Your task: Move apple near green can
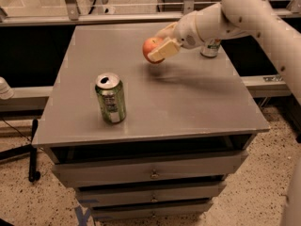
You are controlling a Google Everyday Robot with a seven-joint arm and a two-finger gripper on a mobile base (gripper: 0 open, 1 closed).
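The robot's gripper will release the apple on the grey tabletop, snug against the side of the green can (133,91).
A red-orange apple (151,47) is held in my gripper (159,45), which is shut on it and carries it above the middle back of the grey tabletop (188,102). One cream finger (162,50) lies across the apple's front right side. The green can (111,98) stands upright at the front left of the table, silver top open, white label patch low on its side. The apple is up and to the right of the can, well apart from it.
A pale can with red and green marking (210,47) stands at the back right, partly behind my arm (244,13). The table has drawers (150,173) below its front edge. A metal rail (117,18) runs behind the table.
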